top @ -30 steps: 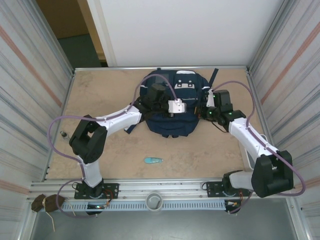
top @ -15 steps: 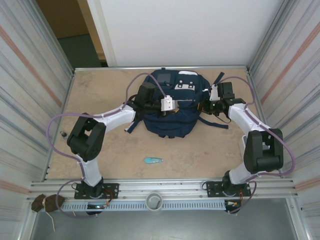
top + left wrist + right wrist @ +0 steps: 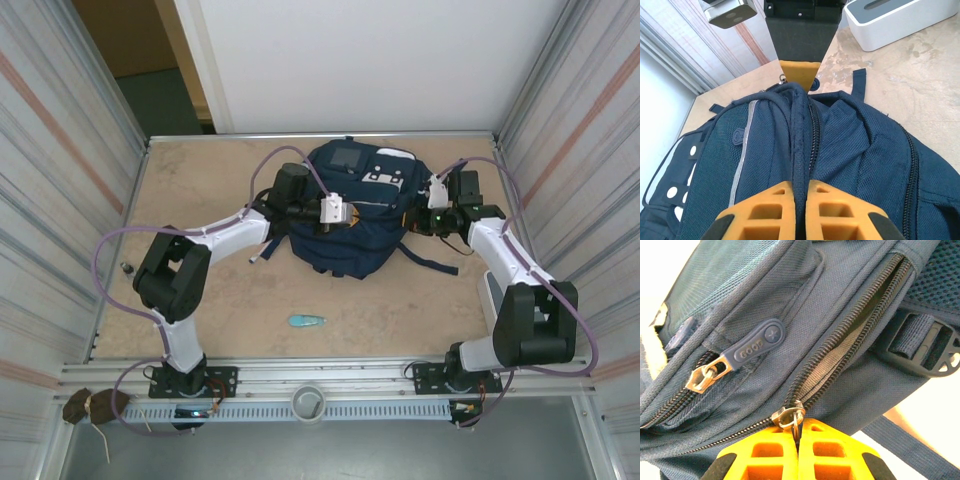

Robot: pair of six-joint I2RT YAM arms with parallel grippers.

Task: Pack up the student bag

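Note:
My right gripper will open, as it pinches the zipper pull tight against the slider, then take the pull's tip and draw it to the zipper's far end (image 3: 901,262).
The student bag (image 3: 355,215), a navy blue backpack, lies at the far middle of the table. My left gripper (image 3: 350,211) is shut on a raised fold of the bag's fabric beside a zipper (image 3: 800,187). At the bag's right side my right gripper (image 3: 413,217) is shut on a metal zipper pull (image 3: 790,417), pinched between the orange fingers (image 3: 798,432). Beyond that slider the zipper gapes and shows a grey lining (image 3: 840,365). A second zipper with a blue rubber tab (image 3: 752,347) sits closed alongside. The right gripper's orange finger (image 3: 799,75) shows at the right side of the bag.
A small teal object (image 3: 307,321) lies on the table in front of the bag. A white and grey box (image 3: 492,295) (image 3: 890,20) sits by the right wall. A small dark item (image 3: 127,268) is near the left edge. Loose straps (image 3: 440,265) trail to the bag's right.
The bag has stayed roughly in place but turned a little. My right gripper moved to the right with it, while my left gripper moved a little to the left, both still shut on it.

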